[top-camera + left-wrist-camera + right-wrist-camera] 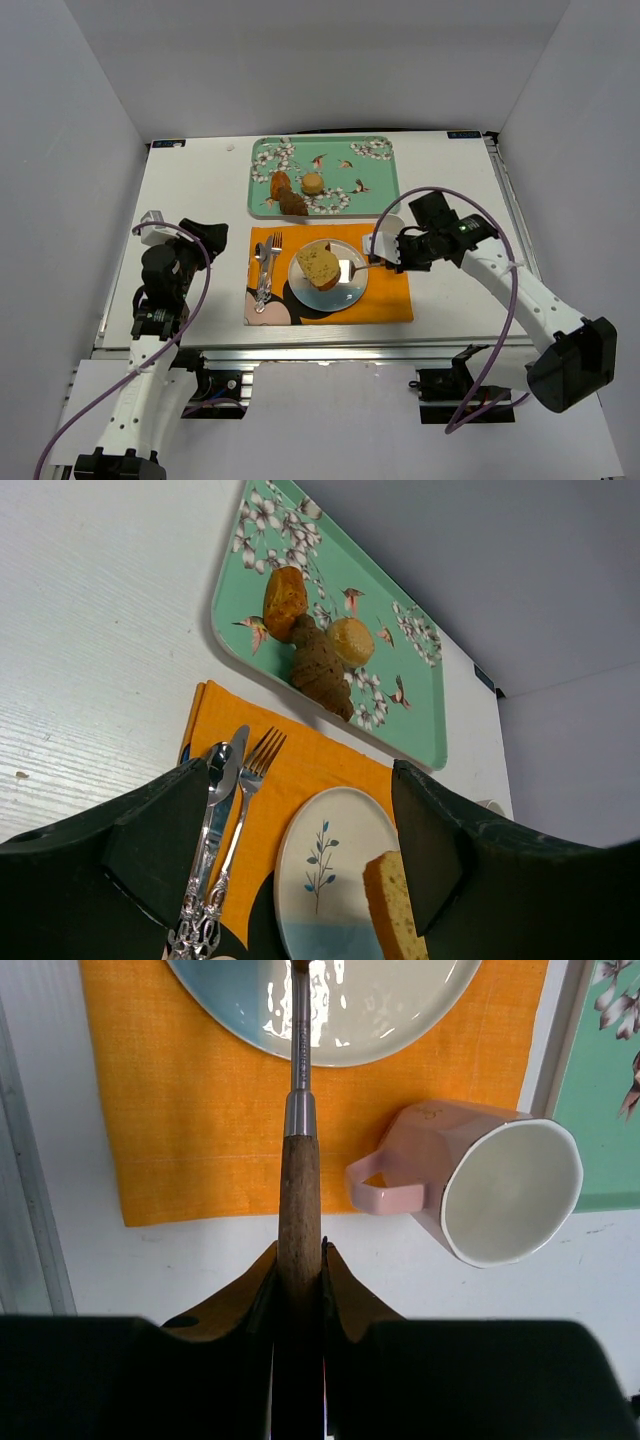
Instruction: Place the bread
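Note:
Next, I set the utensil with my right gripper on the white table (465,217), between green tray and metal rail.
The bread (320,265), a golden-tan slice with a darker crust, sits on the round white and blue plate (352,293); its edge also shows in the left wrist view (395,910) on the plate (320,855). My right gripper (393,258) (299,1252) is shut on the wooden handle (298,1185) of a utensil. The utensil's metal shaft (362,267) reaches over the plate rim to the bread; its tip is hidden. My left gripper (203,240) (300,780) is open and empty, left of the placemat and apart from the plate.
An orange placemat (390,300) lies under the plate, with a fork and knife (265,265) on its left. A pink mug (386,232) (490,1185) lies beside my right gripper. A green floral tray (375,185) behind holds brown pastries (286,193) and a bun (313,183).

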You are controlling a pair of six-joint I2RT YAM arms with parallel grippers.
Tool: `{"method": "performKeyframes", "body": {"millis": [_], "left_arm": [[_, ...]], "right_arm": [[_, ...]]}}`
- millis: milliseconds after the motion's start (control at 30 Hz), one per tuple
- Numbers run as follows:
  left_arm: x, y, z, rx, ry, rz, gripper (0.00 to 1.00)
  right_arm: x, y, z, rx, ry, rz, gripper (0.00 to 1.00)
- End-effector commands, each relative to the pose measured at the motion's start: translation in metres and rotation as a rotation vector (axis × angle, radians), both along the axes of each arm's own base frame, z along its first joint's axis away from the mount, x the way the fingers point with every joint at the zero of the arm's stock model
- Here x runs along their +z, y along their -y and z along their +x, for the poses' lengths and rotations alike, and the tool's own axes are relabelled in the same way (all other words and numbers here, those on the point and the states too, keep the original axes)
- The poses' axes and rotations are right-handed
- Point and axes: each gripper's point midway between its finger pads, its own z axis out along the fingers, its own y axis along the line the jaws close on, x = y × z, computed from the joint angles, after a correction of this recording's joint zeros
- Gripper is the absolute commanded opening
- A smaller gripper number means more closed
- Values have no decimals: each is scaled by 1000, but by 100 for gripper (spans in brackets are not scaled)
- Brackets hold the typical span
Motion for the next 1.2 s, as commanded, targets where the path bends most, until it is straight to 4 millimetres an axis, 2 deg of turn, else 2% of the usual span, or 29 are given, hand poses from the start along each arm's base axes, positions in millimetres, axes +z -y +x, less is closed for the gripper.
{"method": "performKeyframes", "body": {"millis": [0, 267, 300, 433, 600, 767, 1000, 1167], "left_arm": [[4, 2, 0, -13, 21, -1, 82], [2, 1, 0, -13, 22, 7, 82], [1, 1, 0, -13, 20, 7, 82], [0, 2, 1, -14, 23, 7, 82], [-2, 2, 3, -17, 19, 12, 82], [-3, 4, 6, -30, 18, 14, 82], [-3, 5, 10, -36, 17, 17, 82], [-3, 5, 9, -35, 17, 19, 82]], "right_arm": [[1, -8, 16, -49, 69, -31, 0], [-10, -16, 28, -13, 181, -176, 0], [-9, -10, 32, -22, 213, -217, 0], [-6, -8, 37, 8, 276, -275, 0], [11, -7, 41, 35, 358, -316, 0], [19, 3, 47, 40, 419, -363, 0], [38, 6, 55, 57, 519, -383, 0], [71, 8, 68, -5, 597, -354, 0]]}}
